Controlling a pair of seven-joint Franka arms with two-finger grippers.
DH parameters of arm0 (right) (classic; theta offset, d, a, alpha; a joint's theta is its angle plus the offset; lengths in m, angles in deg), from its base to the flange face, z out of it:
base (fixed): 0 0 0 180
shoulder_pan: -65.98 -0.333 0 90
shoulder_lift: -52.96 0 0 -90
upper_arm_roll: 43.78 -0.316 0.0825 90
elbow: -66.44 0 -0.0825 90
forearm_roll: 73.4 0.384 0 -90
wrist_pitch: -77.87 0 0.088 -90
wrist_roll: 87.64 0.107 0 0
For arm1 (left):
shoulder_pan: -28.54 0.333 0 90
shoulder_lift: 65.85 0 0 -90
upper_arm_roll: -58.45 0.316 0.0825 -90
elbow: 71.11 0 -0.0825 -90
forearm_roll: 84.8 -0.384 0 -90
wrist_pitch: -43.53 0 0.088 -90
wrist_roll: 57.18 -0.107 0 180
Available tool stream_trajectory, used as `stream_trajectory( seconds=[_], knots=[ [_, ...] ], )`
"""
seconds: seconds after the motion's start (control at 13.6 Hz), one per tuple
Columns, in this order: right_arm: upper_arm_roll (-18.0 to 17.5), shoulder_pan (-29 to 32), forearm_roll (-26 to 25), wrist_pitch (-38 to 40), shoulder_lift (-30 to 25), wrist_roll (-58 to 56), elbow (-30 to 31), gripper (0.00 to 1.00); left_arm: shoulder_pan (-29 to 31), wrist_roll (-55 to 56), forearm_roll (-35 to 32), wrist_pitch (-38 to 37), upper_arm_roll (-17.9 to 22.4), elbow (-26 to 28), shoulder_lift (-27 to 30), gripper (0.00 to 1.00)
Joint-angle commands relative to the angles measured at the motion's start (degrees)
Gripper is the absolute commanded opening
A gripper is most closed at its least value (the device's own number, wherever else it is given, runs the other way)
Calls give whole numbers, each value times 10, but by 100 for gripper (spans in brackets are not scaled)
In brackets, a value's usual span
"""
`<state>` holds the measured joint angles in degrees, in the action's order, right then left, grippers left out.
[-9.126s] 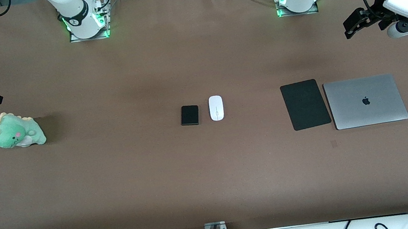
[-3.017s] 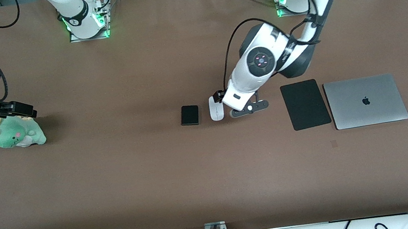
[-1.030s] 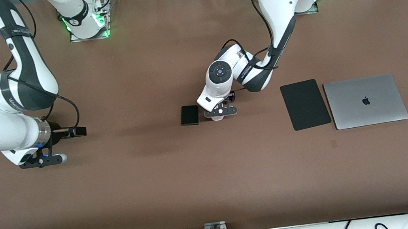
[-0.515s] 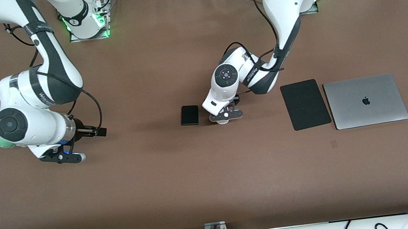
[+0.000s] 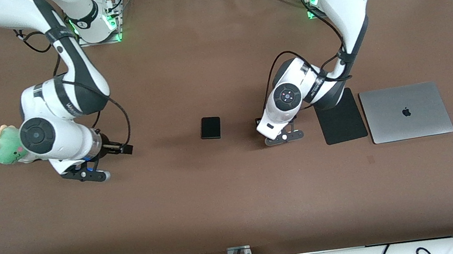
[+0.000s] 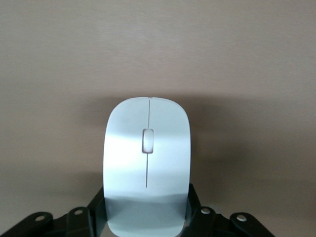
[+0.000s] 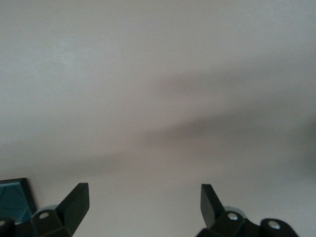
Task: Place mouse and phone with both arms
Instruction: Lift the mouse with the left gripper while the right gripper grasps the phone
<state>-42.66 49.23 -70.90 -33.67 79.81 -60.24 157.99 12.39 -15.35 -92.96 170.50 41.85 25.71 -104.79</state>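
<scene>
I will let go of the white mouse with my left gripper on the middle of the black mouse pad (image 5: 339, 120) beside the laptop.
The white mouse (image 6: 147, 163) with a thin grey line down its middle is held between the black fingers (image 6: 97, 205) of my left gripper (image 6: 146, 203), which is shut on its sides. From the front the mouse is hidden under the left gripper (image 5: 270, 130), which hangs over bare table between the phone and the mouse pad. The phone (image 5: 210, 128), a small black slab, lies flat at mid-table. My right gripper (image 5: 123, 149) is open and holds nothing, well above the table toward the right arm's end from the phone. In the right wrist view the right gripper (image 7: 144, 193) has only table between its fingers.
A flat black mouse pad (image 5: 344, 126) lies beside a closed silver laptop (image 5: 406, 112) toward the left arm's end; the left arm's elbow covers part of the pad. A green plush dinosaur (image 5: 3, 146) sits beside the right arm's wrist.
My left gripper has shut on the mouse, lifted it from beside the phone and carried it toward the mouse pad. The right gripper has moved toward the phone.
</scene>
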Motion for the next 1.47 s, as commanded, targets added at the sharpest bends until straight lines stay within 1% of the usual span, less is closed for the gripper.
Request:
stream_trajectory(
  seconds=[0.0,0.22,0.37,0.52,0.74,0.88,0.96,1.18,1.25,1.32,1.4],
  knots=[
    [4,-37,9,-31,9,27,1,100,33,-5,-14,38,-7,112,85,36],
    [3,-78,10,-74,27,35,2,100,93,-80,-14,102,-7,208,128,36],
    [4,-113,9,-91,39,44,-1,100,135,-124,-14,114,-7,247,149,40],
    [4,-145,8,-113,54,69,0,100,169,-155,-14,113,-7,269,165,40],
    [5,-194,6,-167,84,123,0,100,217,-201,-14,111,-7,274,168,39],
    [6,-209,0,-207,105,152,-1,100,233,-204,-13,111,-6,267,156,38],
    [6,-220,0,-227,116,157,-1,100,235,-198,-12,111,-6,265,150,38],
    [6,-239,0,-268,139,211,-3,100,241,-195,-7,108,-4,237,135,38],
    [7,-246,-6,-280,145,214,-3,100,241,-190,-6,108,-4,226,125,38],
    [8,-246,-11,-286,152,215,-5,100,240,-184,-6,108,-4,218,116,39],
    [8,-246,-16,-291,157,214,-5,100,240,-185,-6,109,-4,216,111,44]
  ],
)
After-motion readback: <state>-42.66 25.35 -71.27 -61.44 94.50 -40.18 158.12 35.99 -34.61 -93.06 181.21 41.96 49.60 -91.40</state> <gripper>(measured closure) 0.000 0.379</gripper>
